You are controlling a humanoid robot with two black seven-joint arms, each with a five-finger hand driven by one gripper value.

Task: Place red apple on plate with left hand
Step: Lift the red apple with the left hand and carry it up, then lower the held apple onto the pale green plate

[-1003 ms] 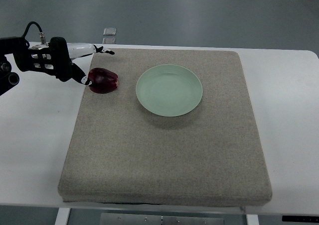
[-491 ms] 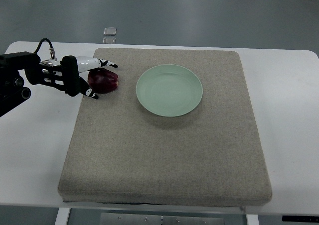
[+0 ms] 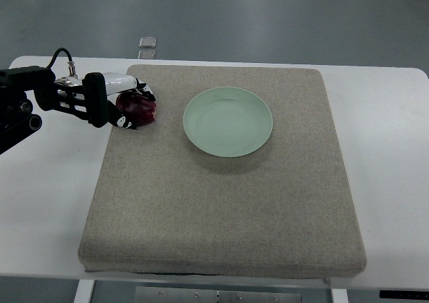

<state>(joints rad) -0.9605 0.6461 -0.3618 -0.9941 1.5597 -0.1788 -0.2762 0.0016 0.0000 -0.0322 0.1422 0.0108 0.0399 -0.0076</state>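
My left gripper will set the red apple down just past the middle of the pale green plate [image 3: 231,114].
A dark red apple [image 3: 141,110] lies on the grey mat near its far left corner. My left hand [image 3: 131,103] comes in from the left edge and has its fingers curled around the apple, thumb side on the near flank, other fingers over the far side. The apple still rests on the mat. A pale green plate [image 3: 228,121] sits empty on the mat to the right of the apple, a short gap away. My right hand is out of view.
The grey mat [image 3: 221,202] covers most of the white table [image 3: 389,149]. A small clear object [image 3: 147,43] stands at the table's far edge behind the hand. The black left arm [image 3: 27,102] with a cable lies over the table's left side.
The left hand moved in from the left and its fingers closed around the apple, which one second ago lay just beyond the fingertips.
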